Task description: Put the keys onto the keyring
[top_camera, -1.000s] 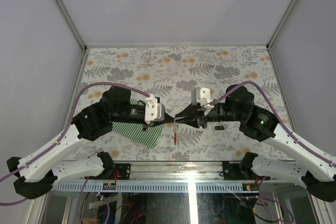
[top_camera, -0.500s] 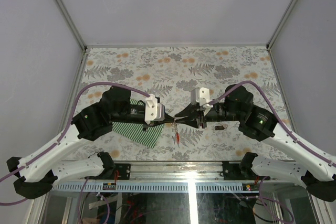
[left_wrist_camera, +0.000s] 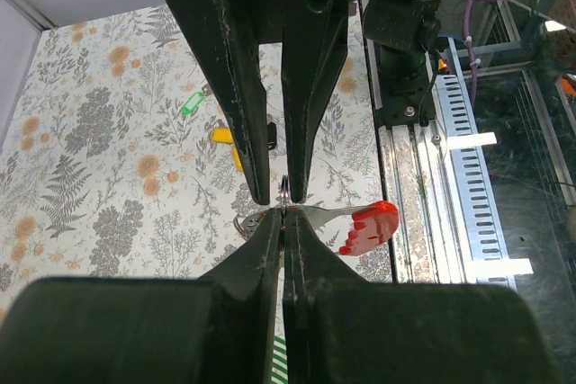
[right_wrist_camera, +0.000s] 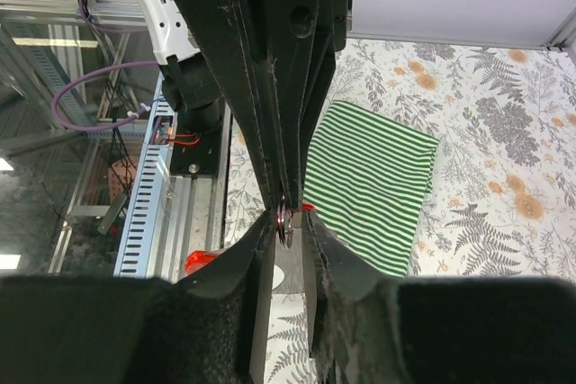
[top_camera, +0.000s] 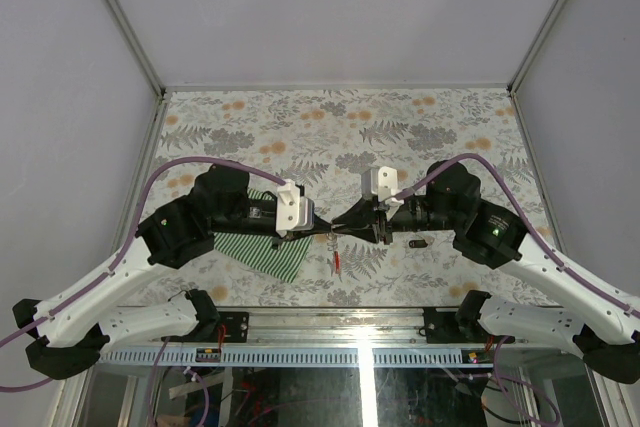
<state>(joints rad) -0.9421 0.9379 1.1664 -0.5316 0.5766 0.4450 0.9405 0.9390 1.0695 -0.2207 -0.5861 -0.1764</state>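
Observation:
I should clamp the short stub with my right gripper while my left gripper, which covers most of the keyring and leaves only that stub free, retakes the keyring's edge (left_wrist_camera: 285,204).
The keyring (top_camera: 331,237) is a thin grey loop held in the air between both grippers, with its red tag (top_camera: 337,262) hanging under it. My left gripper (top_camera: 323,234) is shut flat on the loop (left_wrist_camera: 284,209), and the red tag (left_wrist_camera: 369,227) sticks out to the right. My right gripper (right_wrist_camera: 288,222) meets it tip to tip, its jaws a narrow gap apart on either side of the loop (right_wrist_camera: 284,216). A green key (left_wrist_camera: 189,105) and a yellow key (left_wrist_camera: 225,137) lie on the table beyond. A dark key (top_camera: 420,242) lies under the right arm.
A green-and-white striped cloth (top_camera: 265,252) lies under the left arm and shows in the right wrist view (right_wrist_camera: 369,177). The metal rail (top_camera: 360,332) and arm bases run along the near table edge. The table has a floral cover (top_camera: 340,127).
The red tag has swung and hangs shorter under the loop. The right gripper has edged slightly left, closer around the loop. The left arm has stayed put.

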